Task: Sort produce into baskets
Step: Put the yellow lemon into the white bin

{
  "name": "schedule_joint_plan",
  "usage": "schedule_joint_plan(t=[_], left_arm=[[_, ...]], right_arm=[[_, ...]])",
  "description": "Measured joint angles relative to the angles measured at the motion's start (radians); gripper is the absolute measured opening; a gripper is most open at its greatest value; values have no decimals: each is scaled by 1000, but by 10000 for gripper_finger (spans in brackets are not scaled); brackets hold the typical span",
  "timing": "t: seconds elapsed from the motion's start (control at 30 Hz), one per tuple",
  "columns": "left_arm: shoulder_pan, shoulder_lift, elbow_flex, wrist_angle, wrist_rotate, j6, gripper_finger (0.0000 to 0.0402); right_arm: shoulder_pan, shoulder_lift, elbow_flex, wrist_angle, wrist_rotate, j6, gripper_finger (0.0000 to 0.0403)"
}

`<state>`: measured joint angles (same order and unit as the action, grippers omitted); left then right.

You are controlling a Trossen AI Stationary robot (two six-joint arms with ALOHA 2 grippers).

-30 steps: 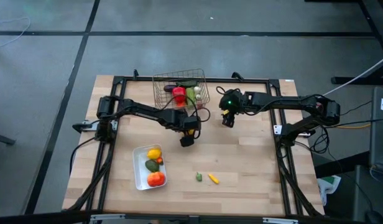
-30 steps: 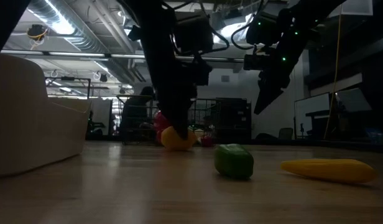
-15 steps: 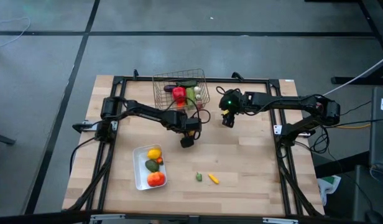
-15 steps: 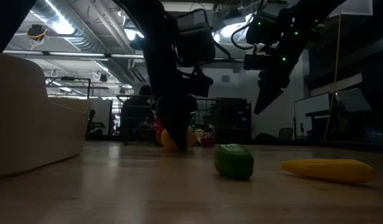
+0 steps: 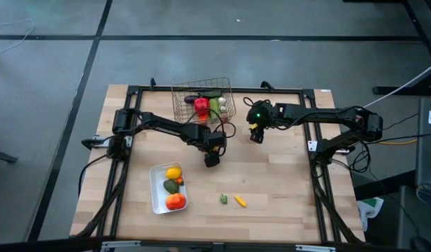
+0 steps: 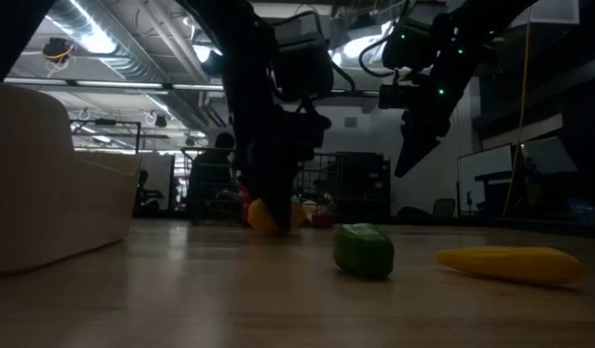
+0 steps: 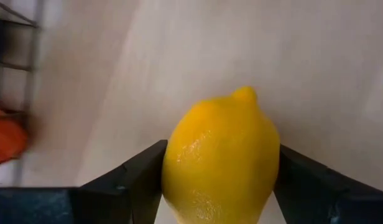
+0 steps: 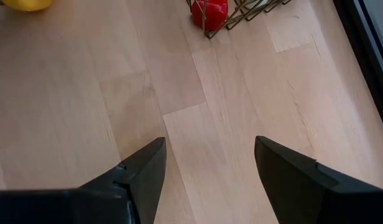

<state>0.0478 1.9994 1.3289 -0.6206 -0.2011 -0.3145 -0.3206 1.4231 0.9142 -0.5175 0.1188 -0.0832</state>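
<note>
I need to use my left gripper to release the yellow lemon in the white tray [image 5: 178, 181], setting it between the other lemon and the green avocado. The yellow lemon is now just near the wire basket.
My left gripper [image 5: 212, 159] stands mid-table, just near of the wire basket [image 5: 203, 101], shut on a yellow lemon [image 7: 221, 158]. The lemon also shows in the low view [image 6: 273, 215], low at the table top. My right gripper [image 5: 256, 135] hangs open and empty above the table, right of the basket; its wrist view [image 8: 209, 180] shows bare wood between the fingers. The basket holds a red pepper [image 5: 201, 106] and other produce. The white tray [image 5: 168, 187] at the near left holds a lemon, a green avocado and an orange tomato. My left gripper pinches the lemon between its two fingers, one on each of its broad sides [image 7: 170, 163]. The fingers come from above, pointing down. The lemon's tip [image 7: 244, 94] points away from the wrist. Its underside [image 6: 271, 228] looks to be on the table.
A small green vegetable [image 5: 223, 199] and a long yellow one [image 5: 239, 201] lie loose on the table, near of centre; in the low view they are the green piece [image 6: 363, 249] and the yellow piece [image 6: 510, 263]. A black frame [image 5: 215, 89] edges the table.
My left gripper has come down a little over the lemon and reached slightly toward the table's right. The lemon has stayed at about the same spot on the table.
</note>
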Motion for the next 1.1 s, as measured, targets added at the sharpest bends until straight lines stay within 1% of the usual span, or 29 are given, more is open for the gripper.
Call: schedule_joint_plan(t=[0.1, 0.2, 0.4, 0.47, 0.6, 0.8, 1.03, 1.1], left_arm=[[0, -11, 12, -13, 61, 7, 246], [0, -31, 66, -76, 138, 14, 249], [-39, -80, 205, -324, 330, 32, 252], [-63, -93, 243, -411, 369, 25, 252], [-129, -110, 266, -543, 390, -21, 252], [-261, -114, 266, -682, 402, -137, 253], [-395, -113, 266, -769, 400, -209, 253], [-429, -113, 266, -768, 376, -212, 253]], right_arm=[[0, 0, 0, 0, 0, 0, 244], [0, 0, 0, 0, 0, 0, 244], [0, 0, 0, 0, 0, 0, 244], [0, 0, 0, 0, 0, 0, 244], [0, 0, 0, 0, 0, 0, 244], [0, 0, 0, 0, 0, 0, 244], [0, 0, 0, 0, 0, 0, 244], [0, 0, 0, 0, 0, 0, 244]])
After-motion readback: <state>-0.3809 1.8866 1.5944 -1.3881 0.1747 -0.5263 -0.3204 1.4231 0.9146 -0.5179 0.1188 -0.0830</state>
